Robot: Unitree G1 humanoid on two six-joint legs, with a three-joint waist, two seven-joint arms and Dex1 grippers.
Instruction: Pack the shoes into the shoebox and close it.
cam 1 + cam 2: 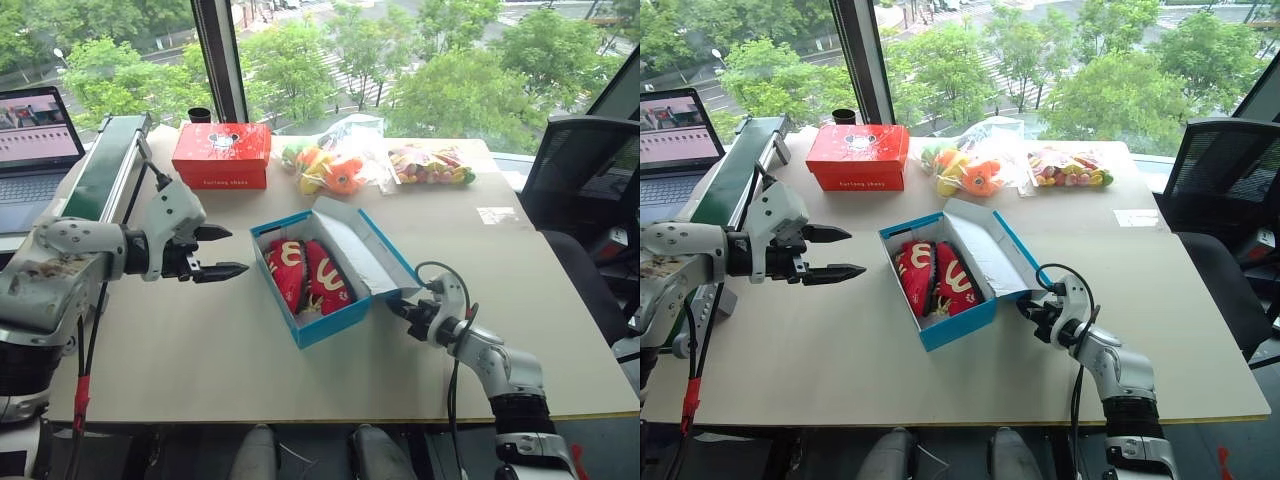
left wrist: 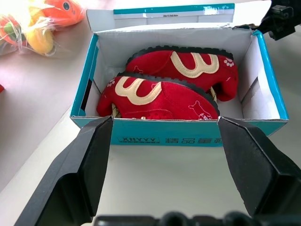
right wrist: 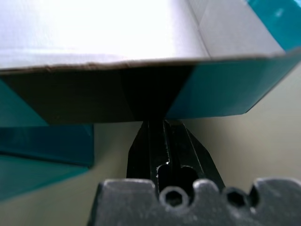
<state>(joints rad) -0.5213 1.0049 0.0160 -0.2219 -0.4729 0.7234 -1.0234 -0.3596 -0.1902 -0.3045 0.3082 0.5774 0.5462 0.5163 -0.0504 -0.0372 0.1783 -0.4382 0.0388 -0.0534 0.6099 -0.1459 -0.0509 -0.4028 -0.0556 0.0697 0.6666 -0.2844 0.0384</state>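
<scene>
I need to use my right gripper to set the lid down over the red shoes in the blue shoebox (image 1: 307, 270).
The blue shoebox (image 1: 330, 322) stands open in the middle of the table. Both red shoes (image 1: 287, 268) (image 1: 328, 277) lie side by side inside it, their yellow-and-white markings up. Its hinged lid (image 1: 356, 243) leans up and out on the box's right side, white inside showing. My left gripper (image 1: 222, 252) hovers open to the left of the box, nothing between its fingers; the left wrist view looks straight into the box (image 2: 188, 139) at the shoes (image 2: 160, 99). My right gripper (image 1: 393, 305) is shut, its tips low at the lid's outer edge (image 3: 141, 61), just under it.
A red box (image 1: 221, 155) stands at the back left. Clear bags of toys (image 1: 330, 165) (image 1: 430, 165) lie along the back edge. A laptop (image 1: 35, 130) and a green conveyor (image 1: 105, 165) are on the left, and an office chair (image 1: 580, 170) on the right.
</scene>
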